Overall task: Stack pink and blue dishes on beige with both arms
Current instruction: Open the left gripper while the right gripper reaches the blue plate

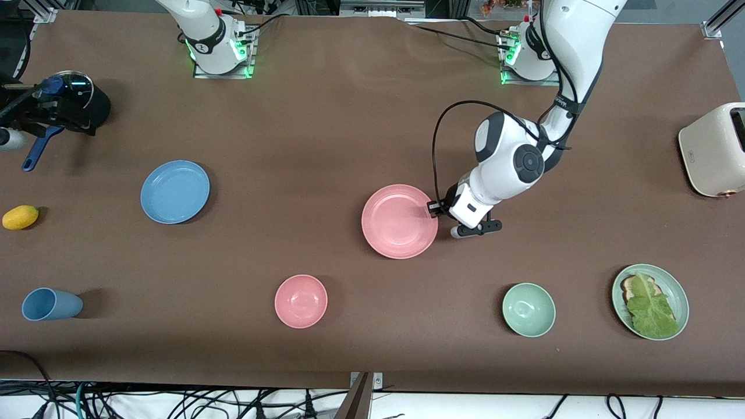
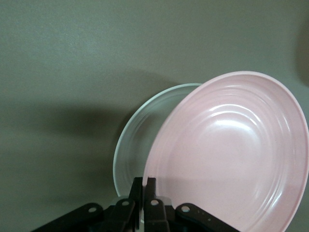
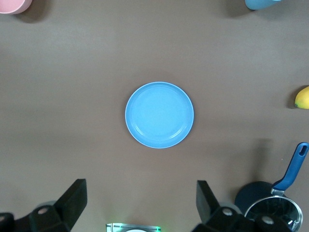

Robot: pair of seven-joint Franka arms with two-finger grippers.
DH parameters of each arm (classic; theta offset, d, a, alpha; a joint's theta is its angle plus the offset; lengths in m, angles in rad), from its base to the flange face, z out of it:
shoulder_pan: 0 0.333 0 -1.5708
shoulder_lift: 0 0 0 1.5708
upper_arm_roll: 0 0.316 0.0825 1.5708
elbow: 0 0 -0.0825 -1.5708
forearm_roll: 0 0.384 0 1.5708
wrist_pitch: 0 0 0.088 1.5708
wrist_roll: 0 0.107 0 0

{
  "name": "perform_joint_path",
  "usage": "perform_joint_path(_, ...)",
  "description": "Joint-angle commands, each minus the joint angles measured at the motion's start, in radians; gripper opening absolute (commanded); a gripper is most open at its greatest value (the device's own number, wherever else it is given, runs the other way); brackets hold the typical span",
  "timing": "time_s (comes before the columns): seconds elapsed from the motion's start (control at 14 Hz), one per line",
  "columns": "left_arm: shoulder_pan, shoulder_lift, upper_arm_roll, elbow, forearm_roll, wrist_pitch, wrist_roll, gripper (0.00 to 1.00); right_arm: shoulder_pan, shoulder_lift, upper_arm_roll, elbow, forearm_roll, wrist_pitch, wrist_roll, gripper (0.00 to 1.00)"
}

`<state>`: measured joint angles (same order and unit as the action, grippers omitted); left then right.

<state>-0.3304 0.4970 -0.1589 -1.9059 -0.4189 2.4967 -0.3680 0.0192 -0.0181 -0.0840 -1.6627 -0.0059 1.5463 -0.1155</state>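
Observation:
I should let go of the pink plate with my left gripper squarely on top of the beige plate [image 1: 403,223] [image 2: 189,157] that lies under it.
My left gripper [image 1: 433,208] is shut on the rim of the pink plate [image 1: 399,221] at the middle of the table. In the left wrist view the pink plate [image 2: 231,154] tilts in my left gripper [image 2: 144,186], partly over a beige plate [image 2: 135,145] lying on the table. The front view hides that beige plate under the pink one. The blue plate [image 1: 174,191] lies flat toward the right arm's end. My right gripper [image 3: 141,186] hangs open and empty high over the blue plate [image 3: 159,114]; it shows at the left edge of the front view.
A pink bowl [image 1: 301,301], a blue cup [image 1: 49,304] on its side, a green bowl [image 1: 528,309] and a green plate [image 1: 681,294] with lettuce on bread sit along the near edge. A cream toaster [image 1: 713,149], a yellow fruit [image 1: 20,217] and a lidded pot [image 1: 73,99] stand at the table's ends.

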Motion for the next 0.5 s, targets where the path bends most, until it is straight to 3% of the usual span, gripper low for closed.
perform_joint_path(0.0, -0.01, -0.02, 0.009, -0.044, 0.058, 0.028, -0.017, 0.0, -0.001, 0.003, -0.002, 0.014, -0.002, -0.009, 0.004, 1.0)
perform_joint_path(0.43, -0.013, -0.02, 0.009, -0.097, 0.06, 0.11, -0.009, 0.0, -0.001, 0.003, -0.002, 0.014, -0.003, -0.011, 0.004, 1.0)
